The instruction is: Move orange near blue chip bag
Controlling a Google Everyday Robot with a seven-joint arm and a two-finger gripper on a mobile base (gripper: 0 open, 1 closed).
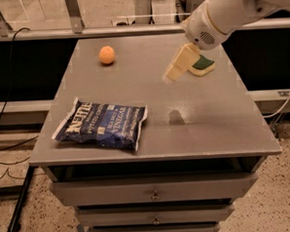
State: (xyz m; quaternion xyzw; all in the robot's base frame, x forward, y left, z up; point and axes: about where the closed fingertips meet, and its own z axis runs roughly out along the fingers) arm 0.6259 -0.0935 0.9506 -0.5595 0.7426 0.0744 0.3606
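Note:
The robot's gripper needs to next move to the orange near the table's far edge and close around the orange's sides [107, 55].
The orange [107, 55] sits on the grey table [209, 129] near its far left corner. The blue chip bag [102, 124] lies flat at the front left of the table, well apart from the orange. My gripper [172, 75] hangs above the table's far middle on the white arm, which comes in from the upper right. It is to the right of the orange and holds nothing that I can see.
A green-and-yellow sponge [203, 64] lies at the far right of the table, just behind the gripper. Drawers [153, 189] are under the tabletop. A railing and cables run behind and to the left of the table.

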